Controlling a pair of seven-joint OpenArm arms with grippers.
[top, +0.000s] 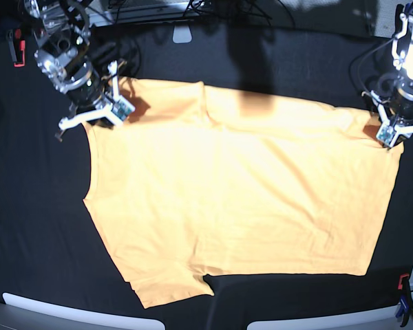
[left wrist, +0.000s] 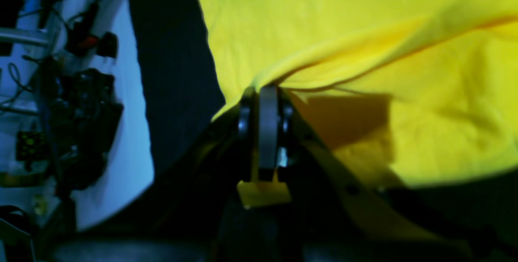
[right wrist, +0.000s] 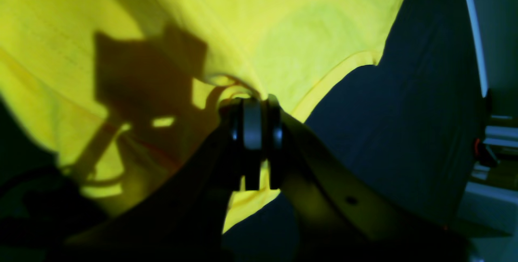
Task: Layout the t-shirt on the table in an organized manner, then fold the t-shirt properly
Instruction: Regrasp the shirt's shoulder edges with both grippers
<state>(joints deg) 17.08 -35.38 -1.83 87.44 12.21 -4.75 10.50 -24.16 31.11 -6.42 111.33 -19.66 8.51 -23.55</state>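
I pinch a raised fold in from the t-shirt's near edge with my left gripper, so I need to open, take the t-shirt's near corner (left wrist: 264,196) and pull it flat.
The pale orange-yellow t-shirt (top: 241,199) lies spread nearly flat and sideways on the black table (top: 34,206), with a sleeve (top: 172,285) pointing to the near edge. My right gripper (top: 100,113) is at the shirt's far left corner. Seen from the right wrist, the right gripper (right wrist: 253,98) is shut on a pinch of the yellow t-shirt (right wrist: 303,19). My left gripper (top: 392,134) sits at the far right corner. From the left wrist, the left gripper (left wrist: 263,90) is shut on a raised fold of the t-shirt (left wrist: 364,11).
Red-and-black clamps stand at the table's far left (top: 16,51) and near right (top: 401,282). Cables (top: 193,10) run along the back edge. Beyond the table edge (left wrist: 174,51) sits dark equipment (left wrist: 81,112). White panels (top: 76,313) line the front.
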